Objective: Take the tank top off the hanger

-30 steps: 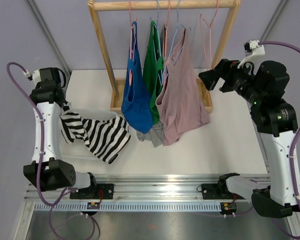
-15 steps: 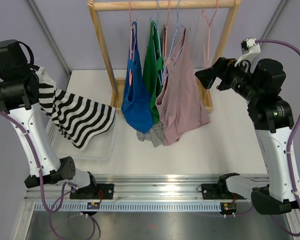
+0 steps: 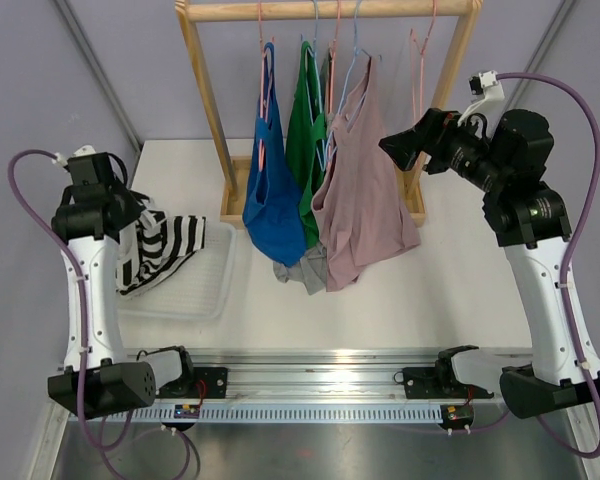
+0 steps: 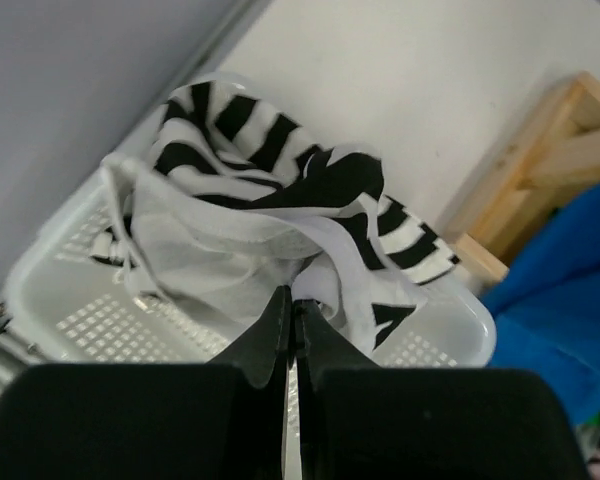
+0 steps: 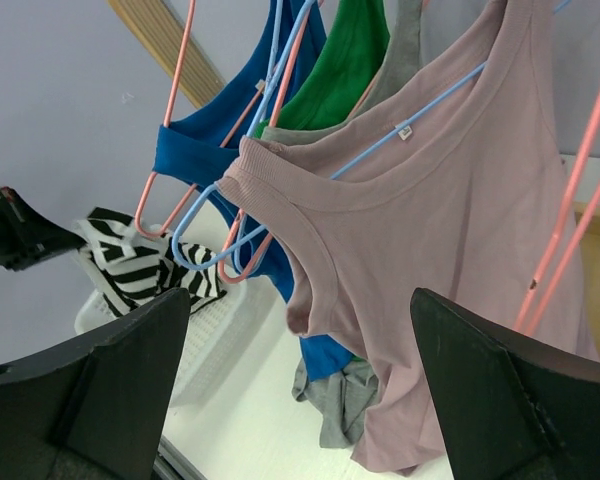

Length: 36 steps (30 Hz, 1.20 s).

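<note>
My right gripper closes next on the blue hanger's sloping arm (image 3: 349, 74), just below its hook, above the mauve top.
A black-and-white striped tank top (image 3: 165, 243) lies bunched in a white basket (image 3: 208, 290) at the left. It also shows in the left wrist view (image 4: 270, 170). My left gripper (image 3: 130, 215) (image 4: 294, 298) is shut on a white edge of it, just above the basket (image 4: 65, 305). Blue (image 3: 270, 205), green (image 3: 305, 140) and mauve (image 3: 365, 200) tank tops hang on hangers from the wooden rack (image 3: 330, 10). My right gripper (image 3: 395, 145) (image 5: 300, 310) is open and empty, close to the mauve top (image 5: 430, 220) on its blue hanger (image 5: 230, 245).
An empty pink hanger (image 3: 417, 60) hangs at the rack's right end. A grey garment (image 3: 302, 270) hangs low behind the green and mauve tops. The rack's wooden base (image 3: 412, 190) and posts stand mid-table. The arm rail runs along the near edge.
My left arm swung up and left with the striped top, then came down over the basket, where the top now lies bunched. My right gripper edged left toward the mauve top.
</note>
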### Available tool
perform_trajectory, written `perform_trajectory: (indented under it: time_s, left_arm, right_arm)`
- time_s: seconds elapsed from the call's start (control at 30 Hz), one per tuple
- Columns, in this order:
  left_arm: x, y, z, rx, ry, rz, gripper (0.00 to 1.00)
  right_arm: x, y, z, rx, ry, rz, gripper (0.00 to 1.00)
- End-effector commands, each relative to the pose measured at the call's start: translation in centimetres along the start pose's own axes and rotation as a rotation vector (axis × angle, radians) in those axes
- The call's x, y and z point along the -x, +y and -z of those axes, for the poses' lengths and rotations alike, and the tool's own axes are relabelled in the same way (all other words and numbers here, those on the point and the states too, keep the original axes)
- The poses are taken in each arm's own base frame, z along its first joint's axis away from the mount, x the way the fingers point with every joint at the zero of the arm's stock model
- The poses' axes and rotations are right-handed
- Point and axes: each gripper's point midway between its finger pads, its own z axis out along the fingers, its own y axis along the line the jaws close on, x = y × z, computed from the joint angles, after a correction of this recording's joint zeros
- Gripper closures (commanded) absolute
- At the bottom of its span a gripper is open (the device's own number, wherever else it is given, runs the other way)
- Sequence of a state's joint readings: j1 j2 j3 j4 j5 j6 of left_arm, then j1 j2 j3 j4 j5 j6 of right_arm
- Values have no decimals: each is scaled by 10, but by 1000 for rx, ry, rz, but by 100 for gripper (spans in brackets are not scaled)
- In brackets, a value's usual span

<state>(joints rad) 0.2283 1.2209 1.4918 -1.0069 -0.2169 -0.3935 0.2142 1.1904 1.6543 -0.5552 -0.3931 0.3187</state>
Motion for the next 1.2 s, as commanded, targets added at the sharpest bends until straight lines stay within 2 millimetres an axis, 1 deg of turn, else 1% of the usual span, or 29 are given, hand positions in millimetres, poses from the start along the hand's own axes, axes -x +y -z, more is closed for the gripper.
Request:
perform_trajectory:
  time_s: [0.0, 0.03, 0.13, 0.2, 0.23, 0.27, 0.3, 0.33, 0.37, 0.43, 0.47, 0.5, 0.53, 0.57, 0.6, 0.63, 0.67, 0.7, 0.73, 0.77, 0.8, 0.83, 0.87, 0.93, 0.97, 1.0, 1.07, 1.13, 1.17]
  left_arm:
    - [-13, -46, 7, -244, -16, -35, 100]
    - [-26, -52, -1, -253, 19, -61, 100]
    - [-74, -53, -39, -230, 189, -113, 100]
    - [-100, -56, -51, -232, 290, -168, 100]
    - [-110, -62, -54, -232, 318, -206, 100]
    - [-117, -60, -61, -195, 339, -232, 100]
    - [-121, -61, -61, -188, 339, -239, 95]
    - [-121, -63, -60, -192, 329, -237, 88]
    - [-114, -63, -53, -204, 292, -226, 75]
    - [-101, -63, -43, -211, 241, -209, 62]
    - [-95, -60, -33, -213, 214, -207, 39]
    - [-90, -59, -27, -218, 197, -208, 27]
    - [-82, -62, -17, -236, 170, -209, 18]
    - [-80, -61, -9, -246, 161, -216, 10]
    - [-71, -60, 8, -270, 106, -210, 1]
    - [-67, -60, 18, -292, 80, -211, 1]
    - [-66, -64, 30, -340, 64, -210, 1]
    - [-60, -64, 50, -390, 7, -203, 1]
    - [-62, -62, 58, -413, -11, -197, 1]
    - [-64, -67, 68, -471, -21, -195, 1]
    - [-69, -70, 77, -504, -29, -207, 1]
    - [-70, -66, 89, -524, -60, -201, 1]
    - [-77, -64, 90, -535, -51, -207, 1]
    - [-82, -57, 97, -543, -65, -216, 1]
    - [-89, -56, 95, -550, -55, -235, 1]
    - [-91, -54, 95, -551, -53, -242, 1]
    - [-97, -47, 92, -525, -51, -249, 1]
    - [-100, -48, 94, -540, -57, -254, 1]
    - [-100, -49, 97, -553, -64, -257, 1]
  right_arm:
    - [15, 20, -5, 101, -44, -12, 0]
    - [17, 21, -7, 111, -47, -17, 1]
    - [13, 25, -10, 141, -35, -37, 1]
    - [11, 25, -11, 152, -28, -45, 0]
    - [8, 24, -11, 152, -24, -46, 0]
    - [6, 24, -11, 151, -19, -44, 1]
    - [4, 22, -12, 149, -14, -42, 1]
    - [5, 23, -12, 147, -14, -40, 0]
    - [5, 18, -13, 126, -15, -38, 0]
    - [7, 15, -16, 104, -8, -43, 1]
    - [6, 12, -17, 87, 1, -50, 0]
    - [4, 7, -24, 76, 18, -57, 1]
    - [13, 12, -23, 78, 6, -48, 1]
    - [16, 7, -27, 50, 4, -39, 0]
    - [8, -2, -39, 16, 41, -47, 1]
    - [20, 9, -40, 21, 21, 0, 0]
    - [24, 2, -45, -38, 9, 18, 0]
    - [11, -5, -61, -74, 59, 21, 1]
    - [29, 1, -62, -95, 14, 43, 0]
    - [32, -1, -67, -125, 9, 39, 1]
    - [19, -12, -83, -172, 58, 26, 3]
    - [38, -4, -80, -175, 13, 36, 5]
    - [38, -1, -85, -204, 9, 44, 7]
    - [40, 5, -100, -225, 13, 75, 9]
    - [35, 8, -104, -254, 23, 95, 11]
    - [41, 12, -114, -267, 0, 109, 12]
    - [39, 7, -119, -352, -9, 152, 16]
    - [36, 2, -131, -384, -7, 190, 18]
    - [36, -8, -131, -440, -14, 201, 23]
